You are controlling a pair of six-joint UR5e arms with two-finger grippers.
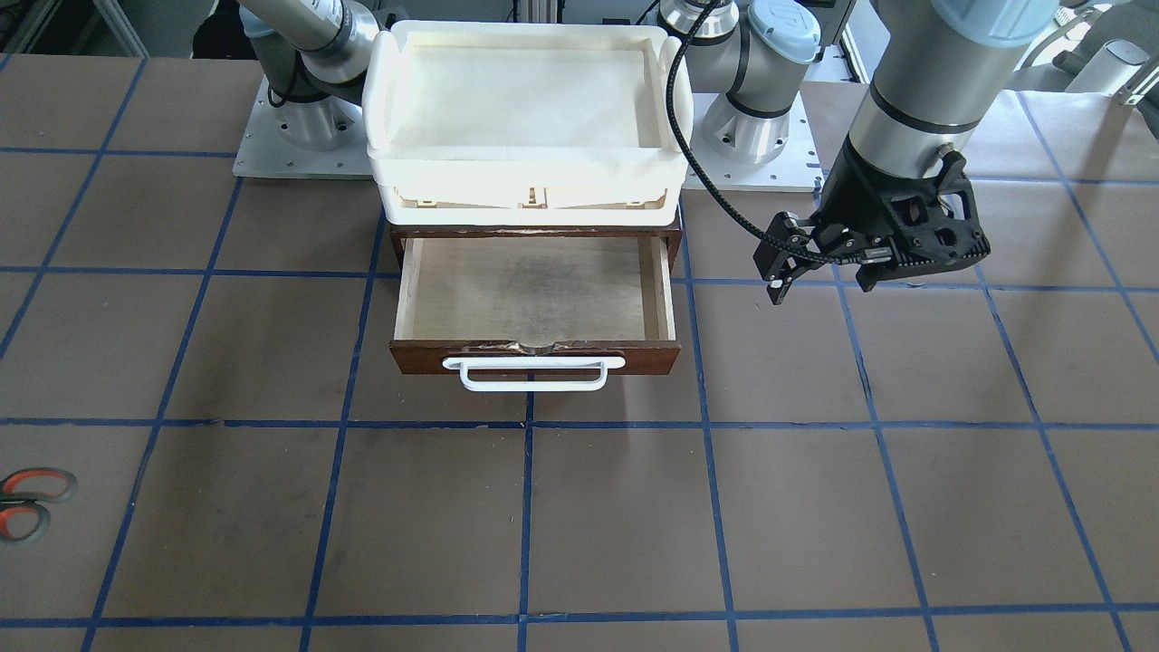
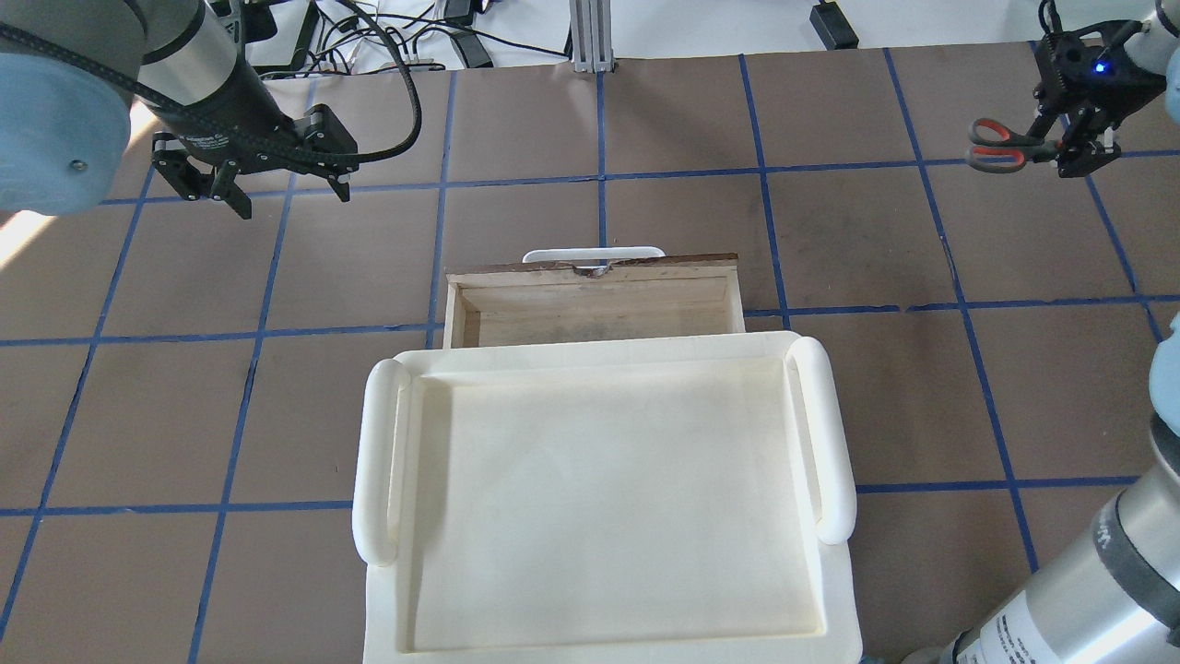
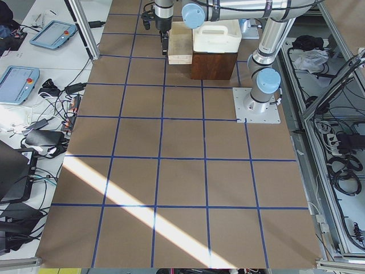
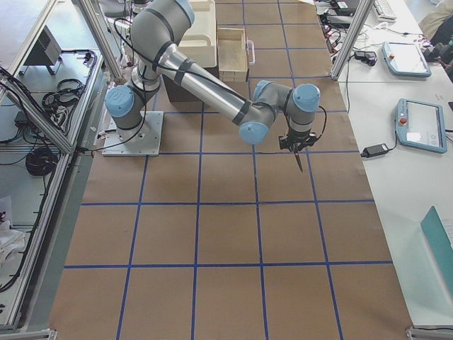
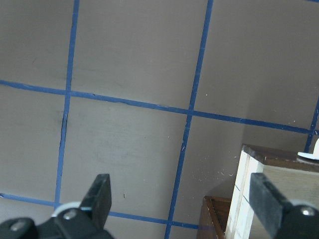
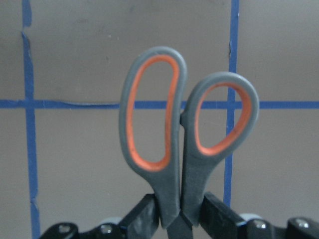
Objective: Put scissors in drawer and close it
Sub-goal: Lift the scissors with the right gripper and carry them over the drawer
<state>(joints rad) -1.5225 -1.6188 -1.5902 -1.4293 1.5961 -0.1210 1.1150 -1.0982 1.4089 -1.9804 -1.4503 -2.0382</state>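
My right gripper is going to release the scissors. They will go on the drawer's wooden bottom, close behind the white handle [image 1: 538, 316].
The scissors [image 2: 1000, 145], grey loops lined in orange-red, are held near their pivot by my right gripper [image 2: 1065, 148] over the far left of the table. In the right wrist view the loops [image 6: 187, 144] stick out beyond the shut fingers [image 6: 142, 216]. The loops also show at the left edge of the front view [image 1: 27, 505]. The dark wooden drawer [image 1: 539, 299] stands pulled open and empty, with its white handle [image 1: 532, 371] at the front. My left gripper [image 1: 822, 285] is open and empty, off the drawer's side. The drawer's corner [image 5: 279, 155] shows in the left wrist view.
A cream-white plastic tray [image 2: 378, 461] sits on top of the drawer's brown cabinet [image 5: 212, 219]. Both arm bases [image 1: 299, 118] stand behind it. The table is brown with blue tape lines. Tablets and cables lie on the side benches [image 3: 34, 85].
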